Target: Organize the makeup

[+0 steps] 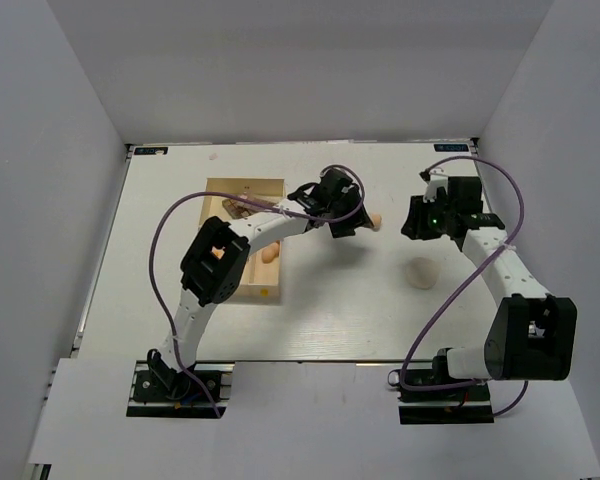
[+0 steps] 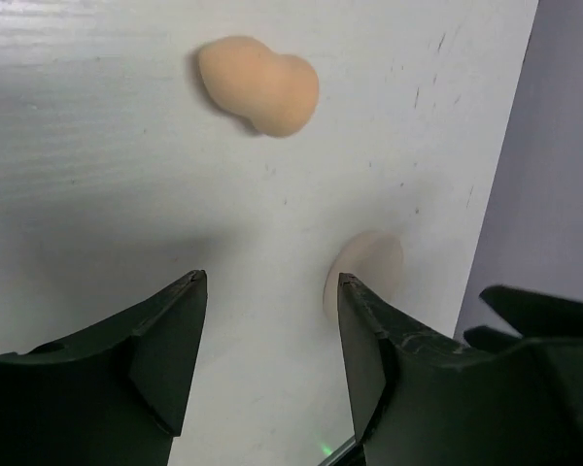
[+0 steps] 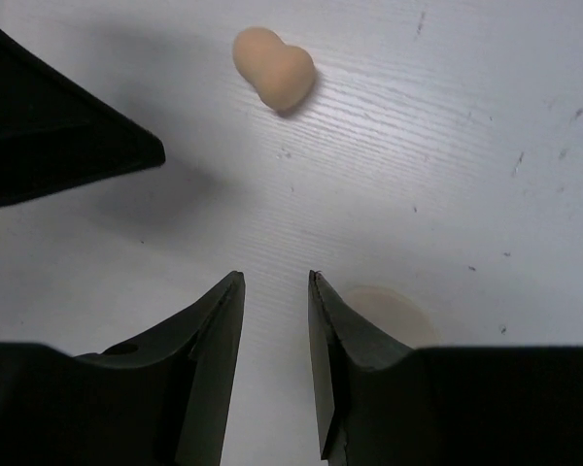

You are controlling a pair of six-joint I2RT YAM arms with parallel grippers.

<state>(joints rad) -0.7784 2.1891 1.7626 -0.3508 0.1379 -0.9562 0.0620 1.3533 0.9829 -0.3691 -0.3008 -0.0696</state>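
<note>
The robot's left gripper needs to close on the narrow middle [image 1: 372, 222] [image 2: 264, 84] of the tan peanut-shaped sponge lying on the table between the two grippers.
A tan peanut-shaped sponge [image 1: 376, 222] lies on the white table between my two grippers; it also shows in the left wrist view [image 2: 259, 84] and the right wrist view [image 3: 274, 66]. A round cream puff [image 1: 421, 272] lies nearer the front, partly behind a finger in both wrist views [image 2: 369, 267] [image 3: 389, 311]. My left gripper [image 1: 342, 222] [image 2: 270, 282] is open and empty, just left of the sponge. My right gripper [image 1: 417, 228] [image 3: 276, 277] is open and empty, right of the sponge and behind the puff. The other makeup is in the wooden box.
The pale wooden divided box [image 1: 262, 293] sits left of centre under my left arm, with tan sponges [image 1: 270, 253] and a brown palette [image 1: 238, 208] inside. Grey walls close in the table on three sides. The left gripper's dark finger [image 3: 58, 126] shows in the right wrist view.
</note>
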